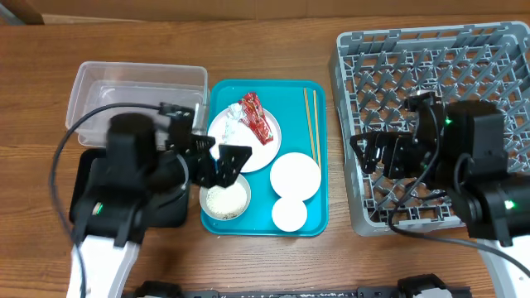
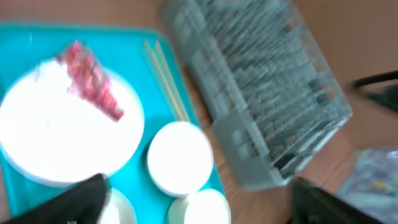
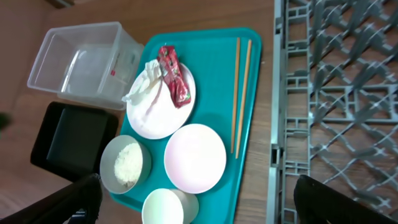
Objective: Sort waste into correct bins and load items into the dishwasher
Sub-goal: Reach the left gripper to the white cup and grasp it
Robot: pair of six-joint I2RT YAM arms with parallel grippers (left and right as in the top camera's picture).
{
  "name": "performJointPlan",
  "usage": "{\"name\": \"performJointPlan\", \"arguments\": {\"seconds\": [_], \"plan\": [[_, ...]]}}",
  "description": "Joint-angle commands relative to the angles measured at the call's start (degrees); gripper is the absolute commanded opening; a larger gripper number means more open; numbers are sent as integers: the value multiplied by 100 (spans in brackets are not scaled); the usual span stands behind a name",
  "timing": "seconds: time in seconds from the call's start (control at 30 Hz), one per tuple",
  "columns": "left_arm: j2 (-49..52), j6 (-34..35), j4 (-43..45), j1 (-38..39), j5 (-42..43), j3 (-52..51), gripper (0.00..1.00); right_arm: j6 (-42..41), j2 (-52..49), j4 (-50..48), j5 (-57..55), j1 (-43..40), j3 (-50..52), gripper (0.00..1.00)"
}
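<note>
The small white cup is next for my left gripper. It should go there and close on the cup's rim (image 1: 275,211) (image 2: 170,213), on the side facing the rice bowl.
A white plate (image 1: 244,136) on the teal tray holds a red wrapper (image 1: 257,117) and a white tissue wad (image 1: 233,116). Chopsticks (image 1: 311,124) lie along the tray's right side. A white bowl (image 1: 295,175), a small white cup (image 1: 289,214) and a grey-blue bowl holding rice (image 1: 224,199) stand at the tray's front. My left gripper (image 1: 222,161) hovers open and empty over the tray's left part, between the plate and the rice bowl. My right gripper (image 1: 373,153) hovers open and empty over the grey dish rack's (image 1: 431,58) left side.
The clear tub (image 1: 137,91) stands at the back left, empty. The black tray (image 1: 91,194) lies in front of it, partly under my left arm. The teal tray (image 1: 319,223) sits between these and the rack. Bare wooden table lies around them.
</note>
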State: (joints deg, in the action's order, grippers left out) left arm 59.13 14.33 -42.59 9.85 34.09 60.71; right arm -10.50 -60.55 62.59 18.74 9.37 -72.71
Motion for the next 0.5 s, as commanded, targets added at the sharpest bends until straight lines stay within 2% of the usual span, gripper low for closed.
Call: {"name": "performJointPlan", "arguments": {"seconds": [0.0, 0.17, 0.3, 0.47], "plan": [[732, 223, -243, 551, -1003, 87, 83, -17, -33, -28, 201, -11, -166, 100], [1650, 776, -741, 1504, -2586, 87, 80, -17, -33, -24, 201, -11, -166, 100], [2203, 804, -503, 2216, -2282, 94, 68, -17, -33, 13, 197, -11, -162, 100], [2310, 1161, -345, 2754, -2776, 109, 68, -15, -33, 70, 195, -11, -162, 100]]}}
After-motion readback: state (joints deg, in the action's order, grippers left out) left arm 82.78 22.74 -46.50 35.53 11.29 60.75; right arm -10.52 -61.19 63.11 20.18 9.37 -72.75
